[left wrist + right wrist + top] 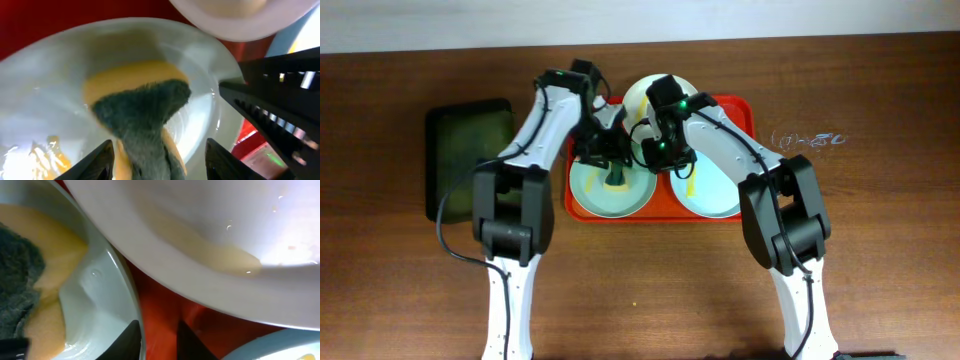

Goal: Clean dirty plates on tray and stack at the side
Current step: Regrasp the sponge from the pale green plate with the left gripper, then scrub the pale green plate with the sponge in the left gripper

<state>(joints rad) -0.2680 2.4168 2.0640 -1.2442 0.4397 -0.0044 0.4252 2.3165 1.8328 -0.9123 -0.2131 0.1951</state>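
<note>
I will square up my left gripper and pinch the sponge's dark green side (145, 137) before moving it, because the yellow sponge lies slanted between that gripper's open fingers.
The red-orange tray (748, 112) holds three plates. My left gripper (613, 165) is open around a yellow sponge with a dark green scouring face (617, 180), which rests on the left mint-blue plate (592, 198). In the left wrist view the sponge (140, 107) lies between my fingers (160, 161) on that plate (45, 75), beside a yellow smear (50, 156). My right gripper (654, 155) is part open at this plate's right rim (127, 292), with its fingers (157, 341) astride the rim. The cream-white plate (645, 95) is at the back and the second mint-blue plate (715, 195) is on the right.
A dark green tray (460, 150) lies on the brown table left of the red tray. A chalk-like scribble (807, 139) marks the table on the right. The cream plate (200, 225) lies just behind the spot where my right fingers straddle the rim.
</note>
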